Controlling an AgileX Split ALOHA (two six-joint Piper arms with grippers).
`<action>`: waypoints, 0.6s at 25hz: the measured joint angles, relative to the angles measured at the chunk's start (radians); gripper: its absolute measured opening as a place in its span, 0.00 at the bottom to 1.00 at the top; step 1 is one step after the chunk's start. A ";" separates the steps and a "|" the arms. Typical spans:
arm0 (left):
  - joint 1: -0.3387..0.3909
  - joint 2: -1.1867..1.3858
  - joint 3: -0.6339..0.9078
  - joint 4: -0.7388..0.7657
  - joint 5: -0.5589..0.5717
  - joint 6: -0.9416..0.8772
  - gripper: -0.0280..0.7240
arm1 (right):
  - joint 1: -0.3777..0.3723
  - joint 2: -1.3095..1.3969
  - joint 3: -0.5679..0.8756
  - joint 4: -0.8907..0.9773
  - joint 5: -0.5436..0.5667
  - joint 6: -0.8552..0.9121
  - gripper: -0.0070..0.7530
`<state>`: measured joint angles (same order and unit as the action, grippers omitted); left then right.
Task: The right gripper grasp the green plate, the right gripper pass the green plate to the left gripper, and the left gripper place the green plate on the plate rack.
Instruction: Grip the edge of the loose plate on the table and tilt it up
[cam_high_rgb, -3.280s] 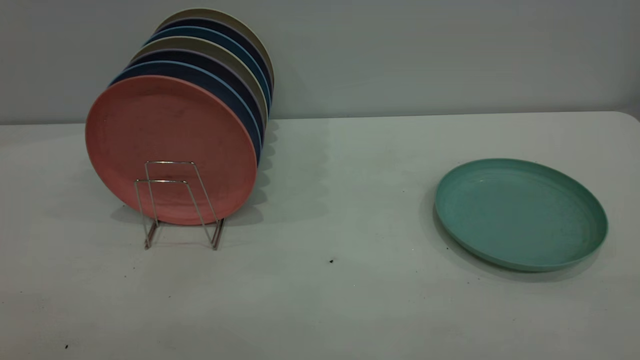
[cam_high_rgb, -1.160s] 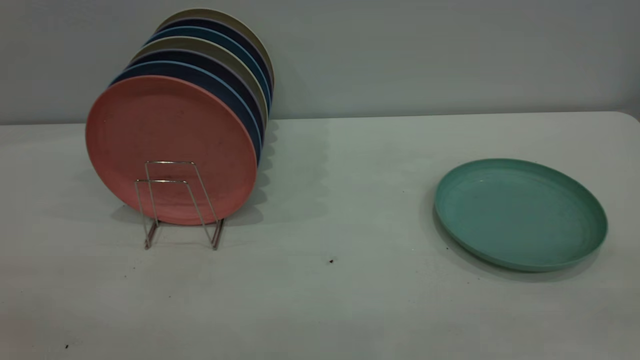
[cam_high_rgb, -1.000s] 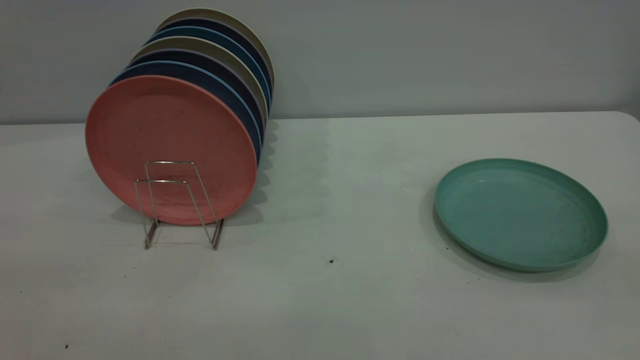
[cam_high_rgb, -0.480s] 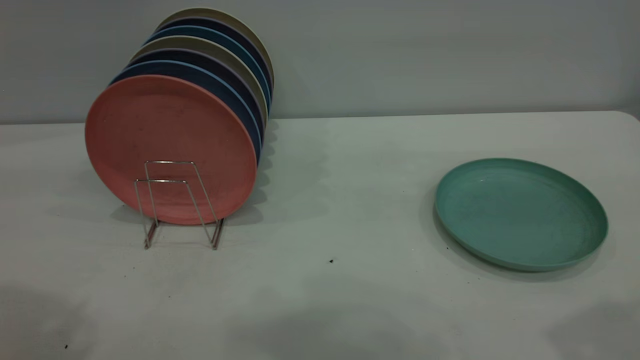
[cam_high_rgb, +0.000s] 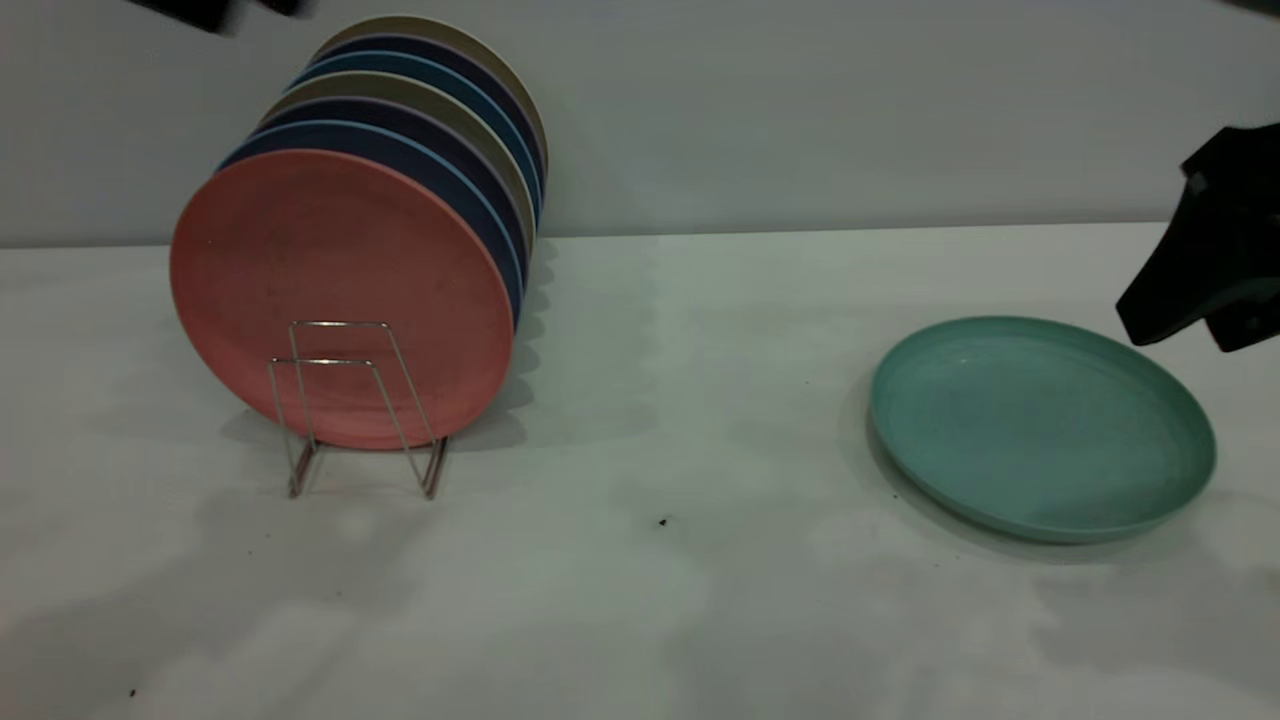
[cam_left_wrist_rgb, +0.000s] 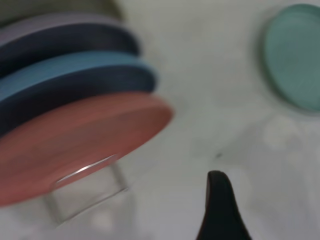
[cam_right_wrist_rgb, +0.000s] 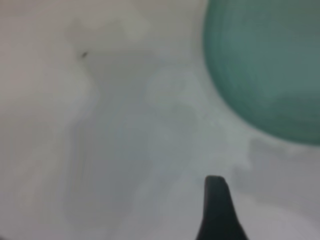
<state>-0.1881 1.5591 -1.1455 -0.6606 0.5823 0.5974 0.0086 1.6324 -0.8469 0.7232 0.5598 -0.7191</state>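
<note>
I need to next move my right gripper to the green plate's rim (cam_high_rgb: 1206, 420), on the side that is farthest from the plate rack, and close it there.
The green plate (cam_high_rgb: 1040, 430) lies flat on the white table at the right; it also shows in the left wrist view (cam_left_wrist_rgb: 295, 55) and the right wrist view (cam_right_wrist_rgb: 270, 65). My right gripper (cam_high_rgb: 1180, 335) hangs at the right edge, just above and behind the plate's far right rim, apart from it, its two pointed jaws spread and empty. My left gripper (cam_high_rgb: 215, 10) is only just in view at the top left, high above the rack. The silver wire plate rack (cam_high_rgb: 340, 324) stands at the left, with its two front loops bare.
Several plates stand upright in the rack: a salmon-pink plate (cam_high_rgb: 330, 280) in front, with blue, dark and olive ones behind it. The wall runs close behind the table. A small dark speck (cam_high_rgb: 662, 521) lies on the table between the rack and the green plate.
Both arms have come into view: the right gripper from the right edge toward the green plate, the left at the top left. New shadows lie on the table. Plates and rack have not moved.
</note>
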 joint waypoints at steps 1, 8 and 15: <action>-0.021 0.032 -0.006 -0.020 -0.013 0.008 0.72 | -0.016 0.030 -0.019 0.013 0.004 -0.012 0.70; -0.179 0.228 -0.011 -0.182 -0.118 0.116 0.72 | -0.210 0.277 -0.190 0.090 0.111 -0.099 0.70; -0.236 0.299 -0.011 -0.247 -0.123 0.156 0.72 | -0.316 0.501 -0.354 0.140 0.192 -0.173 0.67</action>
<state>-0.4245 1.8582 -1.1567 -0.9072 0.4597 0.7531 -0.3075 2.1332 -1.2008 0.8629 0.7520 -0.8924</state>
